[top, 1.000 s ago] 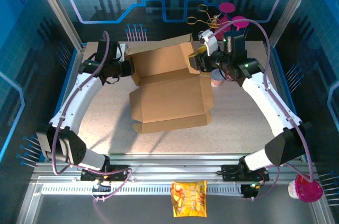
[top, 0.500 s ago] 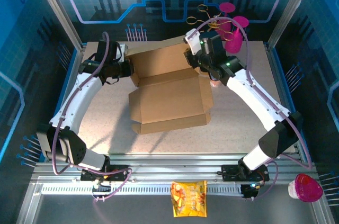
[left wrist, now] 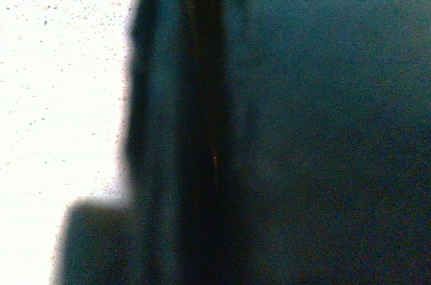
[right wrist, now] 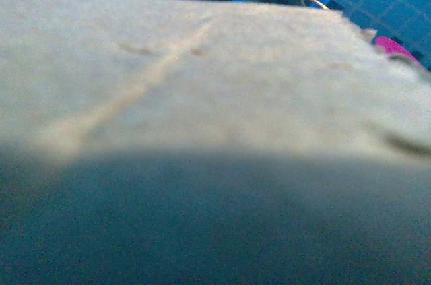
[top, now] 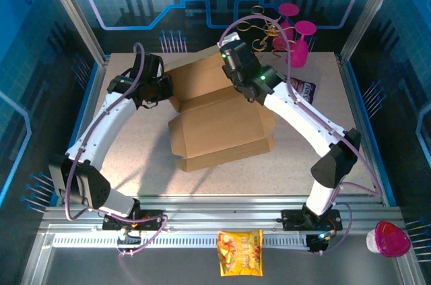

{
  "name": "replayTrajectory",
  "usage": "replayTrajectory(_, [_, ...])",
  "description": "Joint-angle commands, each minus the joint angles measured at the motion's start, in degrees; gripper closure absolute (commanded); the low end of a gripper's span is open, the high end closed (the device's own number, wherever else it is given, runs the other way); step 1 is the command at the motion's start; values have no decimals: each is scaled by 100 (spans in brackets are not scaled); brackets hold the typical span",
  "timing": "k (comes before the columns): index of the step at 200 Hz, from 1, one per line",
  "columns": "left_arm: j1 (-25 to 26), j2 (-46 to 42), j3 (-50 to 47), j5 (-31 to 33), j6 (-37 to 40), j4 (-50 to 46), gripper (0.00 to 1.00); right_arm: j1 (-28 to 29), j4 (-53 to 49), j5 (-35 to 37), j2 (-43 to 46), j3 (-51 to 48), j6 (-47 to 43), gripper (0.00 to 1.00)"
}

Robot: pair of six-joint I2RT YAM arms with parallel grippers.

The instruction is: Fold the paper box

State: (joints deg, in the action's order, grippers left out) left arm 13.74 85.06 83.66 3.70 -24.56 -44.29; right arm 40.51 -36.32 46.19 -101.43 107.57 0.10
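Next, my right gripper opens and moves over to take the lid's side edge (right wrist: 360, 32), as it is lying against the broad side of the raised lid.
The paper box (top: 222, 130) is plain brown cardboard lying open in the middle of the table, its lid panel (top: 202, 79) raised at the back. My left gripper (top: 166, 88) is at the lid's left edge, shut on the cardboard there. In the left wrist view the cardboard (left wrist: 303, 130) is a dark, blurred surface right against the lens. My right gripper (top: 233, 71) is shut and sits at the top right of the raised lid, against the cardboard. The right wrist view looks along the blurred lid surface (right wrist: 202, 76); no fingers can be made out.
Two pink wine glasses (top: 297, 29) and a gold wire rack (top: 258, 23) stand at the back right. A dark packet (top: 303, 88) lies right of the box. An orange snack bag (top: 240, 252) and a pink cup (top: 388, 239) sit by the front rail. Bare speckled table (left wrist: 60, 62) lies left of the box.
My right arm swung left from the box's back right corner to the lid's top edge and its jaws closed. The box shifted slightly. My left gripper stayed at the lid's left edge.
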Motion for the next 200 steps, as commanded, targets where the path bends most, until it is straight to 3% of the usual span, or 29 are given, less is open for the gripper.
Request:
replayTrajectory(1, [103, 77, 354, 218, -286, -414, 100, -9, -849, 1414, -286, 262, 417, 100])
replayTrajectory(25, [103, 172, 540, 245, -310, -587, 100, 18, -1089, 1386, -398, 434, 522, 100])
replayTrajectory(53, [103, 217, 651, 219, -357, -676, 100, 2, -1195, 736, -363, 561, 560, 100])
replayTrajectory(91, [103, 388, 964, 161, -391, -970, 100, -239, -2612, 65, -919, 1802, 1100, 100])
replayTrajectory(121, [102, 532, 1236, 87, -447, -1202, 100, -389, -3003, -363, -1112, 2225, 1259, 100])
replayTrajectory(162, [86, 788, 1610, -62, -411, -1629, 100, -544, -3031, -701, -1077, 2277, 1238, 80])
replayTrajectory(200, [51, 828, 1663, -157, -420, -1685, 100, -593, -3026, -812, -1064, 2195, 1248, 72])
